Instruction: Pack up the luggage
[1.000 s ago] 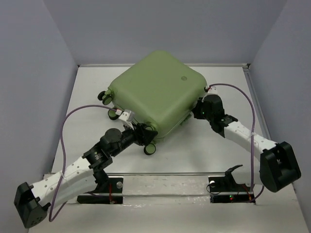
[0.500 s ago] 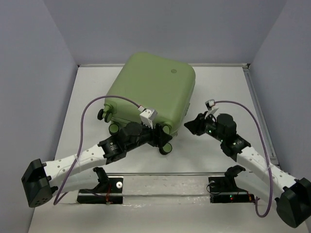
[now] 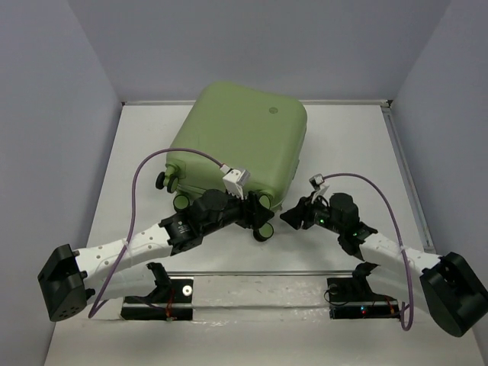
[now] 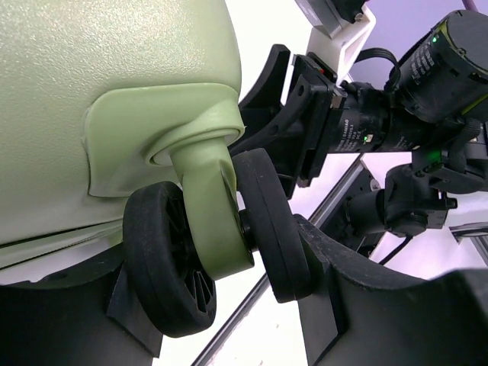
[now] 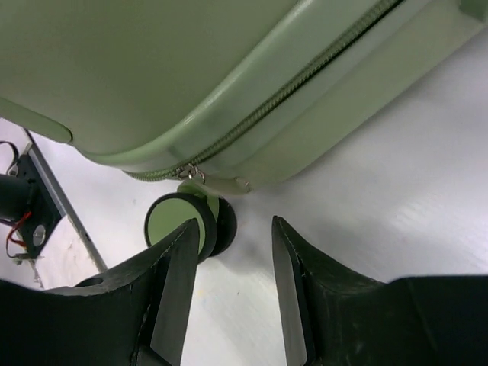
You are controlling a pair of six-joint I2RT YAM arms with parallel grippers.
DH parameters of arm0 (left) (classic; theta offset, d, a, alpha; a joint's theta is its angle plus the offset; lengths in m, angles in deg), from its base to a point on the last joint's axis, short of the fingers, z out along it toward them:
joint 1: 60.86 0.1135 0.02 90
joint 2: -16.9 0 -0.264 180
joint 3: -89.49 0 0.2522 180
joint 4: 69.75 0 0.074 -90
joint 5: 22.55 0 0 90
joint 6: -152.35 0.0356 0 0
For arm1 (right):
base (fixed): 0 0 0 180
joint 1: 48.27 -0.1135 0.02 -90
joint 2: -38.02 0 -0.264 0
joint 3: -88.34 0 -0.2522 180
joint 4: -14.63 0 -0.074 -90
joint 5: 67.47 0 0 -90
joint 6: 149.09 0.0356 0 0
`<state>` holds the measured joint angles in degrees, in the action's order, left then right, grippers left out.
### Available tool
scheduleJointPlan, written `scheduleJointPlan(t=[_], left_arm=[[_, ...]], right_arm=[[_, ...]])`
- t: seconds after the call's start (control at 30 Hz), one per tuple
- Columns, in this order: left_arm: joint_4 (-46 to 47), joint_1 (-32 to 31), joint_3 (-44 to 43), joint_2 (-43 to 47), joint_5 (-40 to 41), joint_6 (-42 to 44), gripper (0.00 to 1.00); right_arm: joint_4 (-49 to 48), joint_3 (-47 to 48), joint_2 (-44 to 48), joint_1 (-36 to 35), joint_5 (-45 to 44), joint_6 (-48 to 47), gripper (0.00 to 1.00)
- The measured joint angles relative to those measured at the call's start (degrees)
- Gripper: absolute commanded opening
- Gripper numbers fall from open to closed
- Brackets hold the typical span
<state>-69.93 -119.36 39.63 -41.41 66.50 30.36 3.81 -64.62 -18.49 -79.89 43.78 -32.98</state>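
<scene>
I should move my right gripper over and pinch the pull point(image 5: 191, 174), because the zipper pull is hanging above the lower caster wheel, outside that gripper's open fingers.
The luggage point(image 3: 240, 137) is a closed pale green hard-shell case lying flat at the back middle of the table. My left gripper point(image 3: 255, 215) is at its near edge, shut on a black-and-green caster wheel point(image 3: 264, 229). In the left wrist view the twin wheel point(image 4: 171, 267) sits between the fingers of that gripper point(image 4: 221, 271), touching both. My right gripper point(image 3: 290, 217) hangs just right of that corner, open and holding nothing. In the right wrist view the right gripper point(image 5: 232, 252) faces bare table under the zipped shell point(image 5: 152, 69), with the wheel point(image 5: 171, 221) by its left finger.
Two more caster wheels point(image 3: 171, 191) stick out at the luggage's left side. A metal rail point(image 3: 259, 273) runs along the near edge between the arm bases. Grey walls close in the table on three sides. A raised lip point(image 3: 400, 164) borders the right edge.
The luggage has swung round, its near wheel carried to the right by my left gripper. My right gripper has let go of the luggage's right side, opened, and drawn back toward the near corner.
</scene>
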Motion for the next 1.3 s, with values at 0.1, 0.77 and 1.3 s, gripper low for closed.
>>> scheduleJointPlan(t=[0.1, 0.77, 1.3], left_arm=[[-0.04, -0.02, 0.00, 0.00, 0.15, -0.04, 0.06], [-0.04, 0.00, 0.00, 0.04, 1.22, -0.63, 0.06], [0.90, 0.07, -4.26, -6.40, -1.33, -7.26, 0.06]], right_arm=[[-3.76, 0.46, -2.93, 0.00, 0.24, -1.62, 0.50], [-16.04, 3.19, -14.47, -0.17, 5.35, -3.74, 0.07], [-18.80, -0.94, -10.10, -21.11, -28.74, 1.03, 0.07]])
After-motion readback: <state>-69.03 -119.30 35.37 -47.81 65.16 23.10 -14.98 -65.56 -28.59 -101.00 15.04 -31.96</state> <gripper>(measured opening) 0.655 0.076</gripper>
